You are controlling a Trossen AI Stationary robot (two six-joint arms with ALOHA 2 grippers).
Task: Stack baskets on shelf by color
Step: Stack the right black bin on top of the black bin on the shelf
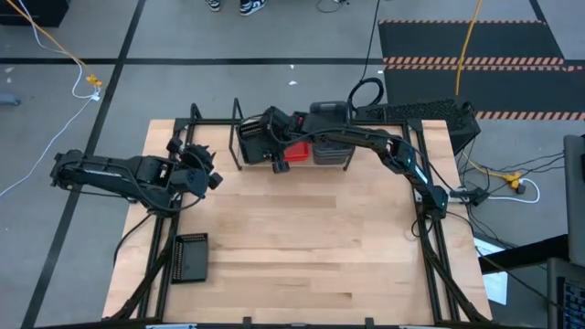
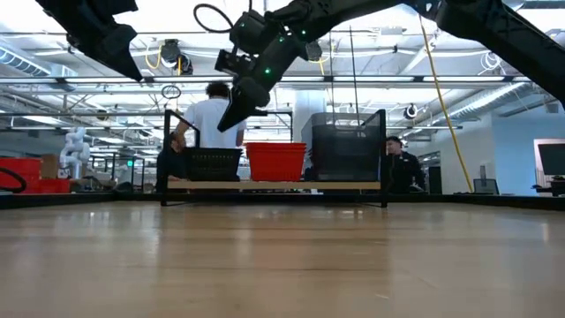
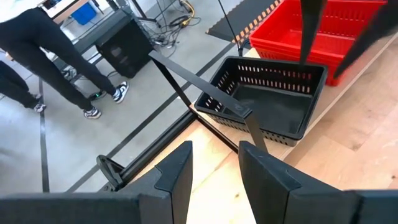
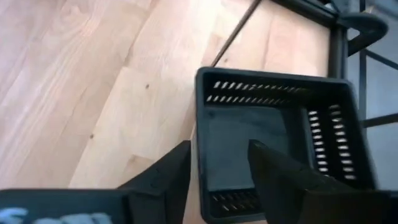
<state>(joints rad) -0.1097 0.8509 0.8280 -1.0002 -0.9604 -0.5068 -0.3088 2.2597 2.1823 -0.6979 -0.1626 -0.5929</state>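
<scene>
The black basket is slanted to the shelf's front edge; I will open my right gripper, grab the front rim (image 4: 200,134) and square the basket.
The shelf (image 2: 274,186) stands at the table's far edge. On it, side by side, sit a black basket (image 2: 212,163), red baskets (image 2: 275,162) and a taller grey stack (image 2: 344,146). My right gripper (image 4: 217,171) hangs open just above the black basket (image 4: 273,124), pointing down and toward the table's left; in the low view its fingertips (image 2: 228,119) are clear of the basket's rim. My left gripper (image 3: 214,174) waits open, raised over the table's left side (image 1: 206,174), facing the shelf. Another black basket (image 1: 190,258) rests upright on the table at the near left.
Black frame rails (image 1: 430,247) run along both sides of the table. Bare wood lies in the middle between the shelf and the near edge. People (image 2: 210,119) stand behind the shelf, beyond the table's far edge.
</scene>
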